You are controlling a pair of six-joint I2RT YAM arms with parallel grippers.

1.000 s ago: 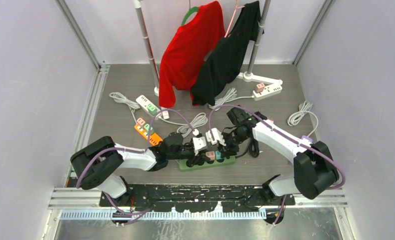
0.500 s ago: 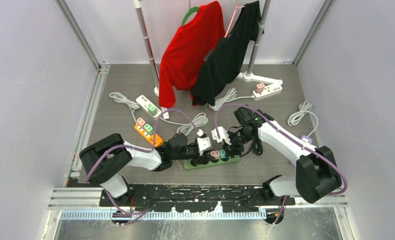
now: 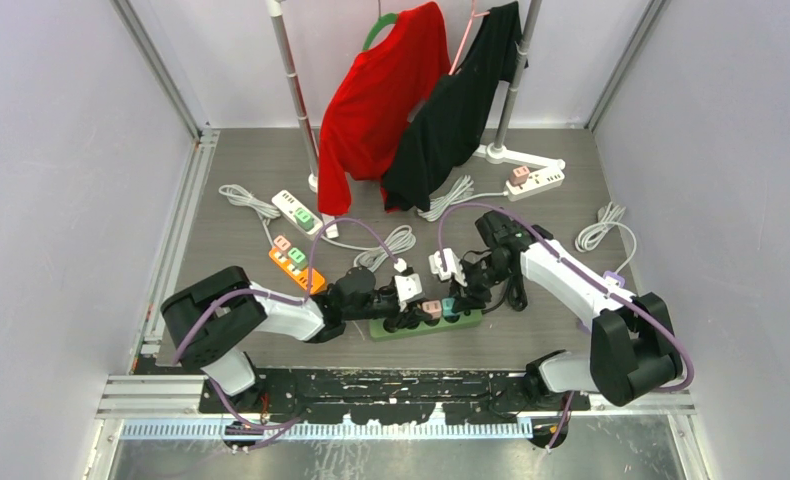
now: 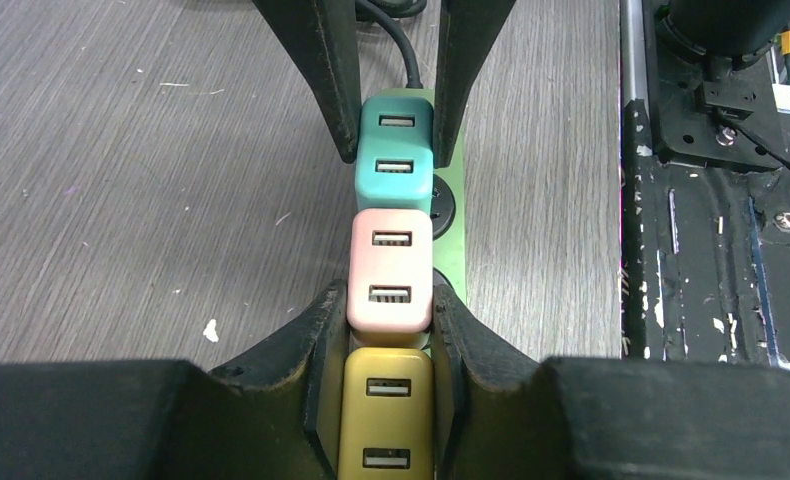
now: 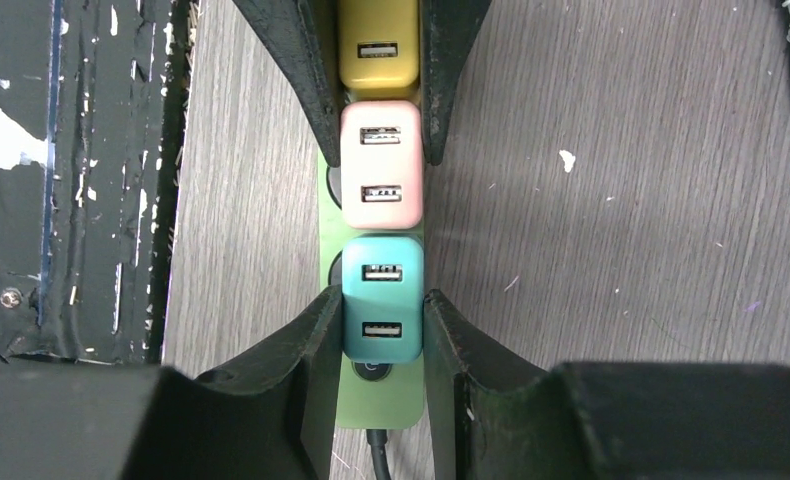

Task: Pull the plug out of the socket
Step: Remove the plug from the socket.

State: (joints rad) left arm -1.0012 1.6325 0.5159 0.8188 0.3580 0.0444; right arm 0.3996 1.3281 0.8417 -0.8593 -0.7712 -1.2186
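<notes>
My right gripper is to let go of the teal plug on the floor (image 3: 571, 267) between the black cord and the purple strip.
A green power strip (image 3: 463, 320) lies on the grey floor with a yellow, a pink (image 3: 431, 308) and a teal plug (image 3: 449, 305) in a row. In the left wrist view my left gripper (image 4: 386, 298) is shut on the yellow plug (image 4: 386, 420), its fingertips (image 4: 323, 325) reaching the pink plug (image 4: 391, 270). In the right wrist view my right gripper (image 5: 383, 298) is shut on the teal plug (image 5: 382, 300), with the strip (image 5: 381, 400) and its black cord below. The two grippers (image 3: 418, 312) (image 3: 458, 298) face each other over the strip.
An orange strip (image 3: 296, 262) and a white strip (image 3: 293, 208) lie to the left and another white strip (image 3: 534, 181) at the back right. White cable coils (image 3: 598, 228) lie around. A red shirt (image 3: 381, 95) and a black shirt (image 3: 461, 110) hang on a rack behind. The black base rail (image 4: 711, 250) runs beside the strip.
Both grippers and the green strip have shifted a little to the right, and the strip has turned slightly. Both grips stay the same.
</notes>
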